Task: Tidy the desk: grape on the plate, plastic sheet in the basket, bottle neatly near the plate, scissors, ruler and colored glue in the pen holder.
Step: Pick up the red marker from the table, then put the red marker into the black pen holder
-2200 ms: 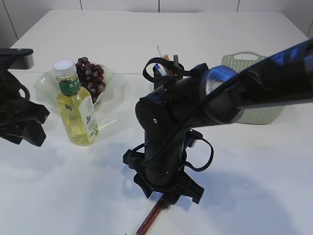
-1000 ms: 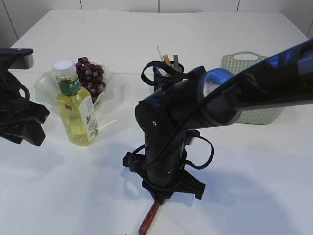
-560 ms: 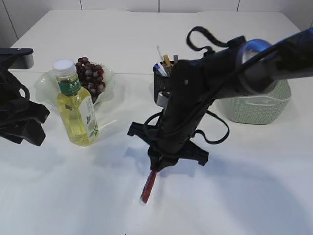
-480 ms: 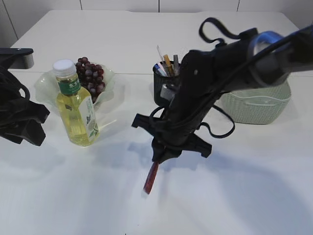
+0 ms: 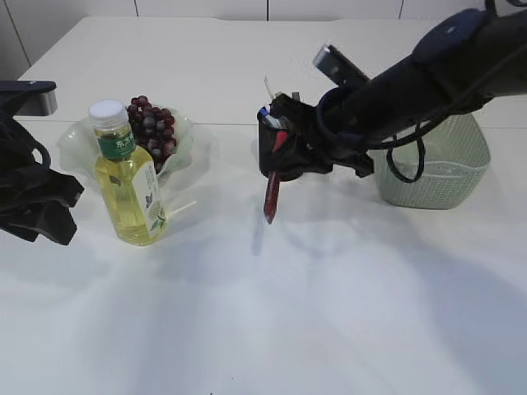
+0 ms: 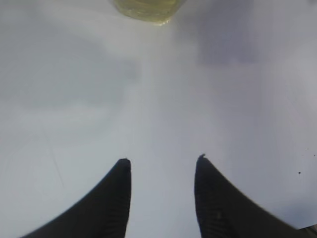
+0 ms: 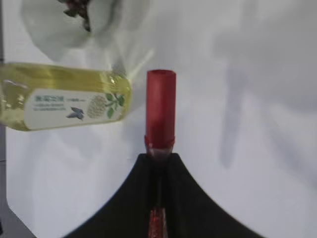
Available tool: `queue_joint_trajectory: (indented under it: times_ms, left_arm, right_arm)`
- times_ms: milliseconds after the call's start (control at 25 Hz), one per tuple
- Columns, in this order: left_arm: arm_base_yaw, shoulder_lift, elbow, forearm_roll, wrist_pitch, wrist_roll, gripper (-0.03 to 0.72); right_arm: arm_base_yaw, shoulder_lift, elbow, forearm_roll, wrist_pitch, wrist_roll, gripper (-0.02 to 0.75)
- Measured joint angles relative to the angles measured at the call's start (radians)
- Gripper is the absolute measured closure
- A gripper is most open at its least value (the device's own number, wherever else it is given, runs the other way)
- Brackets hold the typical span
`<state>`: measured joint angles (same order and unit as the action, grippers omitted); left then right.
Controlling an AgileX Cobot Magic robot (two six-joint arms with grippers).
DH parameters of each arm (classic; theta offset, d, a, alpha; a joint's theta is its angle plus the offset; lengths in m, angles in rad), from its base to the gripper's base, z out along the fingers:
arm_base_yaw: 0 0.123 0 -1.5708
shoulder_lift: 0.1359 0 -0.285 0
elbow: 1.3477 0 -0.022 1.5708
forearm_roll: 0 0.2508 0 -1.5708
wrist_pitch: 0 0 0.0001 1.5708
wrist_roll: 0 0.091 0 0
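Observation:
My right gripper is going to release the red glue tube so that it ends up among the pens in the black pen holder [image 5: 283, 120].
My right gripper [image 5: 284, 169] is shut on a red glue tube [image 5: 271, 196], which hangs down in front of the black pen holder [image 5: 265, 148], above the table. The glue tube's red cap [image 7: 160, 110] sticks out past the jaws [image 7: 159, 157] in the right wrist view. The bottle [image 5: 125, 176] of yellow drink stands upright in front of the clear plate [image 5: 78, 136] that holds the grapes [image 5: 153, 130]. It also shows in the right wrist view [image 7: 64, 102]. My left gripper [image 6: 163, 161] is open and empty over bare table, left of the bottle [image 6: 148, 7].
A pale green basket [image 5: 449, 169] stands at the right behind my right arm. The pen holder holds several pens. The left arm [image 5: 29, 193] sits at the left table edge.
My right gripper has lifted the glue tube off the near table and carried it back and up to the pen holder. The left arm has not moved.

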<state>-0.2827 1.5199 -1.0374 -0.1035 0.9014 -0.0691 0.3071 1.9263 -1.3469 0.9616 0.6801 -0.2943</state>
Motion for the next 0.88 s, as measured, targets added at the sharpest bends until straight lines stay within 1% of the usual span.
queue_joint_trajectory:
  times_ms: [240,320,520,640,880]
  left_arm:
    - [0.0,0.0,0.0,0.0,0.0,0.0,0.38]
    - [0.0,0.0,0.0,-0.006,0.0,0.0,0.38]
    - [0.0,0.0,0.0,-0.018,0.0,0.0,0.38]
    - [0.0,0.0,0.0,-0.019,0.0,0.0,0.38]
    - [0.0,0.0,0.0,-0.019,0.0,0.0,0.38]
  right_arm:
    - [-0.067,0.0,0.0,0.361,-0.02,-0.521,0.678]
    - [-0.079,0.0,0.0,0.474,-0.024,-0.661,0.678]
    - [-0.1,0.0,0.0,0.756,-0.05,-1.095,0.678]
    - [-0.1,0.003,-0.023,0.806,-0.089,-1.28,0.678]
    - [-0.1,0.055,-0.148,0.826,-0.149,-1.534,0.678]
